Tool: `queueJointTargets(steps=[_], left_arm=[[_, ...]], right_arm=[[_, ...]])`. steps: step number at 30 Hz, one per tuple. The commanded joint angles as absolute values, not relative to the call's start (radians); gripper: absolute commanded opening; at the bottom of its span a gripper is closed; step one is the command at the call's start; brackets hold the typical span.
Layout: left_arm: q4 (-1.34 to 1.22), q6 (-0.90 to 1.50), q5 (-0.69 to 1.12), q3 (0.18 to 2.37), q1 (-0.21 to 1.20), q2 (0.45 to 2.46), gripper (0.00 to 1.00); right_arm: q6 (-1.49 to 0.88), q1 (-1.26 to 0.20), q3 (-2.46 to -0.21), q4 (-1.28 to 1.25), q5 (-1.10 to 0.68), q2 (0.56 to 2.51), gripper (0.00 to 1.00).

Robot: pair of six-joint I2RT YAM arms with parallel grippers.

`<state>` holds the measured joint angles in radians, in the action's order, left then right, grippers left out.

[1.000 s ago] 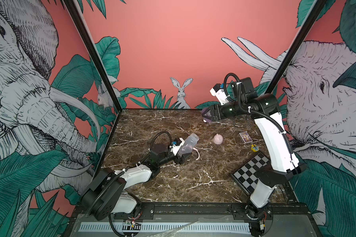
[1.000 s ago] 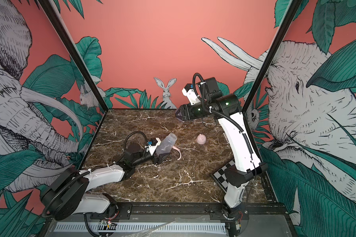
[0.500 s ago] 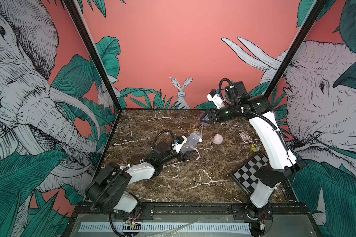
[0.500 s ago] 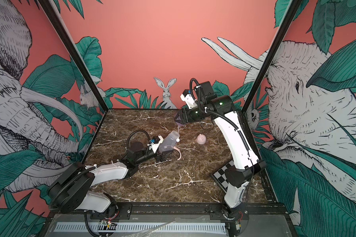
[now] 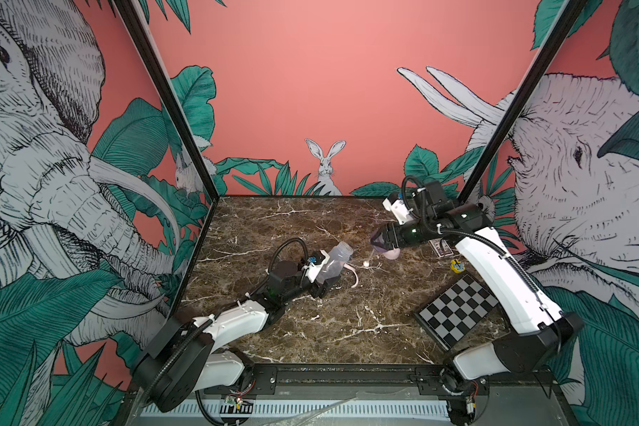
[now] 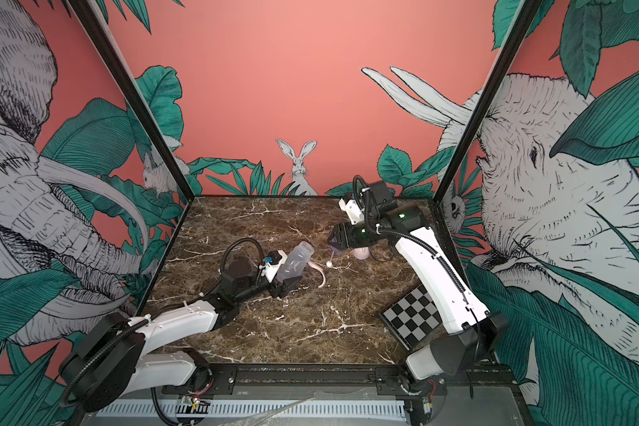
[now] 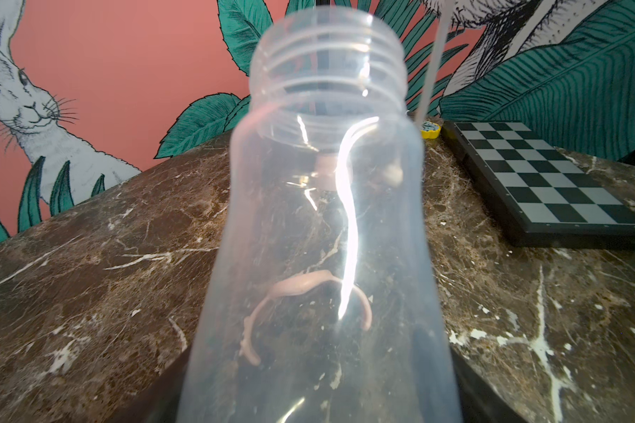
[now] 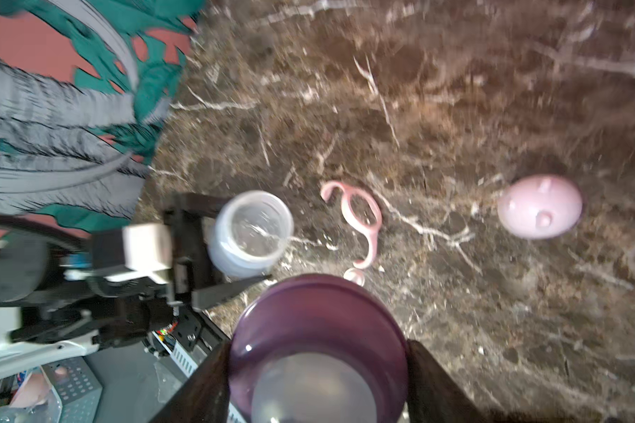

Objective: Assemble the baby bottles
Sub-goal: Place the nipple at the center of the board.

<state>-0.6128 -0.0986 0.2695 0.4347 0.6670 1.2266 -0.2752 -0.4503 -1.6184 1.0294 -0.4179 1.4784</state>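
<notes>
My right gripper has the purple nipple collar, now near the bottle mouth. Next, I put it down on the bare table (image 5: 389, 294) (image 8: 458, 327) between the pale pink handle ring and the checkerboard.
My left gripper (image 5: 324, 277) is shut on the frosted clear bottle body (image 5: 334, 261) (image 6: 296, 260), which it holds tilted with the open threaded mouth pointing up and to the right. In the left wrist view the bottle body (image 7: 327, 219) fills the middle and hides the jaws. My right gripper (image 5: 379, 243) (image 8: 318, 366) is shut on the purple nipple collar (image 8: 318, 329). Its straw hangs down and the weighted ball (image 5: 366, 263) (image 8: 354, 275) sits just right of the bottle mouth. The pale pink handle ring (image 5: 354, 278) (image 8: 360, 219) lies on the table. The pink dome cap (image 5: 392, 253) (image 8: 539, 210) rests behind the right gripper.
A checkerboard (image 5: 458, 313) (image 7: 547, 183) lies at the front right beside the right arm's base. A small card box (image 5: 444, 248) and a little yellow object (image 5: 457, 265) sit near the right wall. Patterned walls close in the left, back and right sides.
My right gripper has come down and forward with the purple collar, bringing the straw's ball low beside the bottle mouth. The left gripper shifted the bottle only slightly.
</notes>
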Motion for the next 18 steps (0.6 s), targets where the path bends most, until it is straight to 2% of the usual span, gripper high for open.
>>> queueJointTargets(steps=[1,10,18], left_arm=[[-0.529,-0.126,0.245,0.431,0.664,1.134,0.60],[-0.372,-0.123,0.244,0.426,0.642,0.979,0.61],[-0.334,-0.104,0.229,0.400,0.640,0.908,0.60]], right_arm=[[-0.269,-0.445,-1.495,0.912,-0.367,1.474,0.58],[-0.261,-0.440,-1.236,0.770,-0.307,1.529,0.59],[-0.221,-0.430,-1.209,0.760,-0.214,1.683,0.60]])
